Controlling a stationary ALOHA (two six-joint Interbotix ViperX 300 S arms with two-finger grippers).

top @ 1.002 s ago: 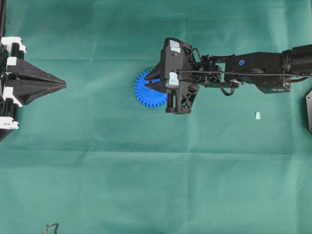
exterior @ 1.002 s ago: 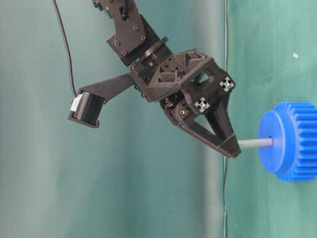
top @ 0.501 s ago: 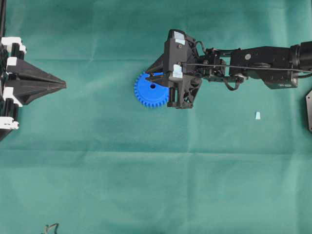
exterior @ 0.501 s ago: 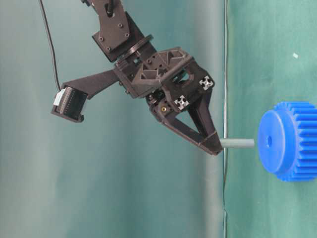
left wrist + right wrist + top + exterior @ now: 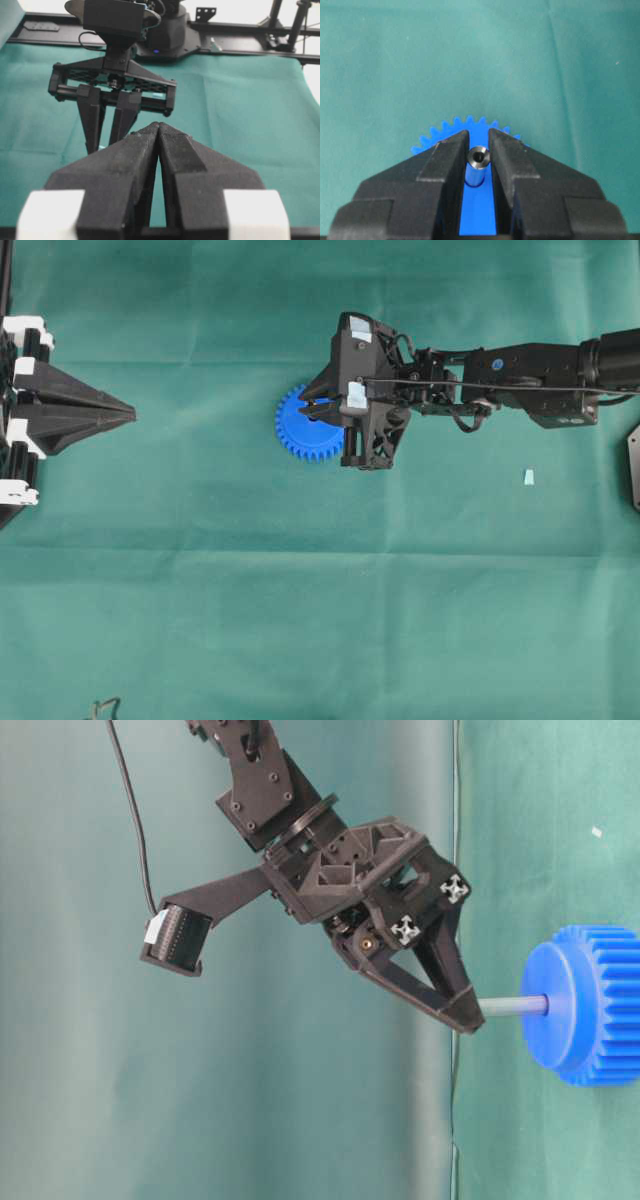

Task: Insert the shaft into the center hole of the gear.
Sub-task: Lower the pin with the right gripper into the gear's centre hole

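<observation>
My right gripper is going to let go of the silvery shaft so that it stands upright in the center hole of the blue gear (image 5: 314, 417) (image 5: 474, 181) on the green cloth.
The blue gear (image 5: 296, 430) lies flat on the green cloth, partly under my right gripper (image 5: 313, 412). That gripper is shut on the silvery shaft (image 5: 513, 1007), whose tip meets the gear's (image 5: 590, 1010) hub where the center hole is; the hole itself is hidden by the shaft. In the right wrist view the shaft (image 5: 478, 162) stands between the two fingers over the gear (image 5: 470, 125), and the gripper (image 5: 478, 145) closes on it. My left gripper (image 5: 125, 415) is shut and empty at the far left, also in its own wrist view (image 5: 158, 126).
A small pale wedge chip (image 5: 528, 477) lies on the cloth to the right of the gear. A dark plate (image 5: 634, 465) sits at the right edge. A thin cable end (image 5: 100, 706) shows at the bottom left.
Half a second ago the right gripper held the shaft clear of the gear with the hole showing. It has moved back and the shaft tip is in the hub again, as a second ago.
</observation>
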